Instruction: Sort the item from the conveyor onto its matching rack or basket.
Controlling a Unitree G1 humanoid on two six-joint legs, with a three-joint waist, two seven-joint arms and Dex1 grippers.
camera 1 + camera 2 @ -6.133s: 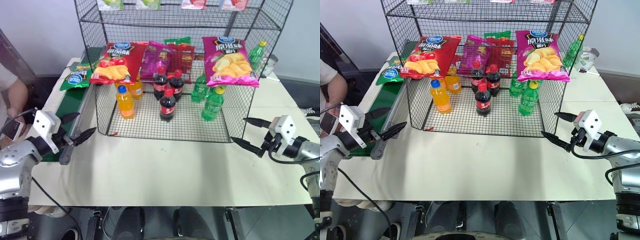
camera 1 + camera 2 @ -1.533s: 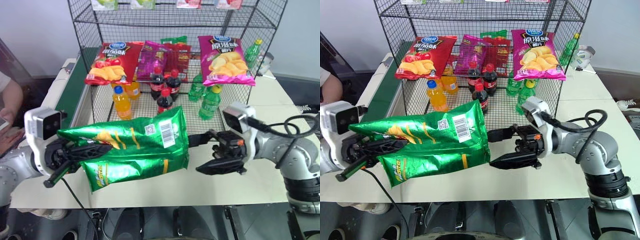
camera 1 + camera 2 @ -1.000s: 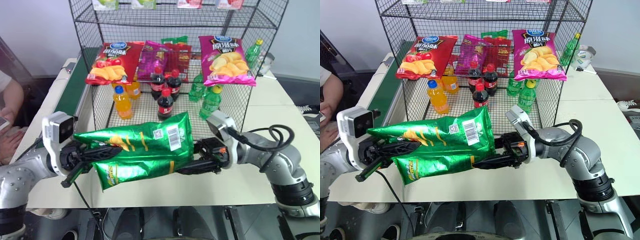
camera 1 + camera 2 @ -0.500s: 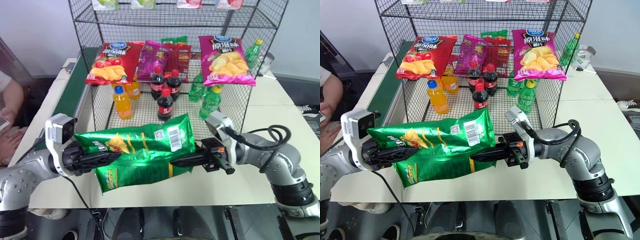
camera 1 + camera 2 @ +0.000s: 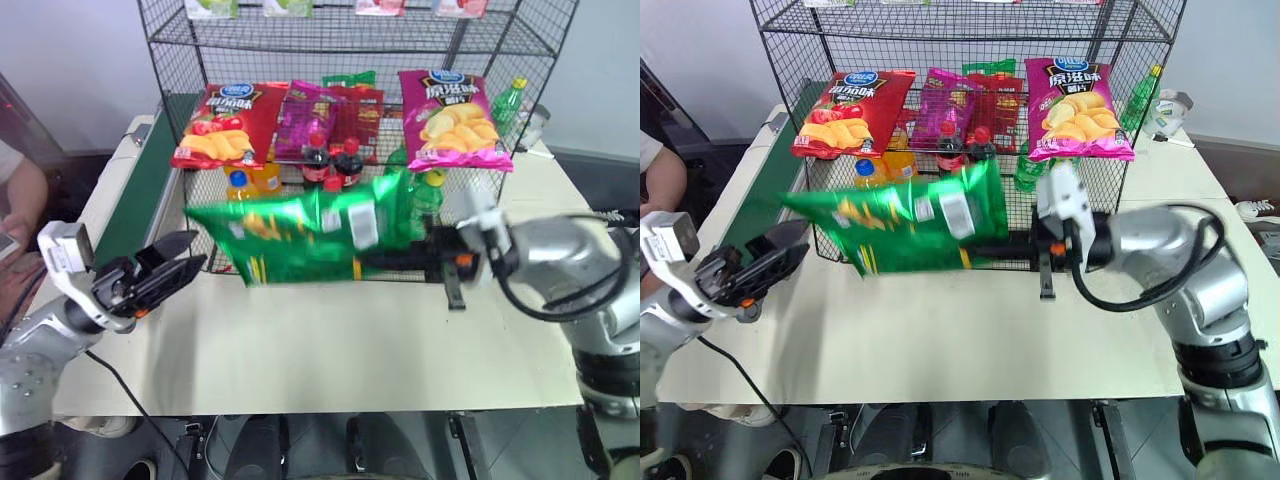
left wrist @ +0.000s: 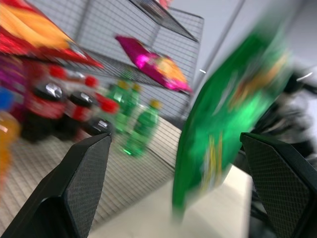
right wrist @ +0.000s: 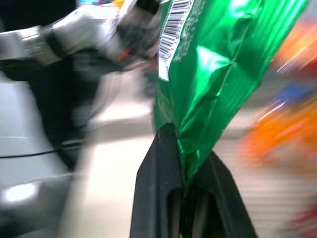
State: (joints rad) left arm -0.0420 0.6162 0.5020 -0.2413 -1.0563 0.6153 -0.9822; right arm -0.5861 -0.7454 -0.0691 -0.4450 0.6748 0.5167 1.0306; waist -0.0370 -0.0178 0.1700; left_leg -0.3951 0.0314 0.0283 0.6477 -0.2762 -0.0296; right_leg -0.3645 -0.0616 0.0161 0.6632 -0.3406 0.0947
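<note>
My right gripper will set the green crisp bag down on the middle shelf (image 5: 320,110), in the spot between the red bag and the large magenta bag.
The item, a large glossy green crisp bag (image 5: 300,235), hangs in the air just in front of the rack's lower tier. My right gripper (image 5: 372,262) is shut on the bag's right edge, and the right wrist view shows the foil (image 7: 208,64) pinched between its two fingers (image 7: 166,163). Off to the left, my left gripper (image 5: 178,262) stands open and apart from the bag, with nothing between its fingers (image 6: 84,183). The conveyor (image 5: 135,190) runs along the table's left side. The rack (image 5: 200,60) stands at the back.
On the rack's middle shelf lie a red crisp bag (image 5: 225,125) and a magenta crisp bag (image 5: 455,105). Drink bottles (image 5: 330,165) stand on the tier below. A person's arm (image 5: 20,195) is at the far left. The beige table (image 5: 330,340) lies in front.
My left gripper has let go of the green bag, opened and drawn back to the left. My right gripper, shut on the bag, has raised it towards the rack.
</note>
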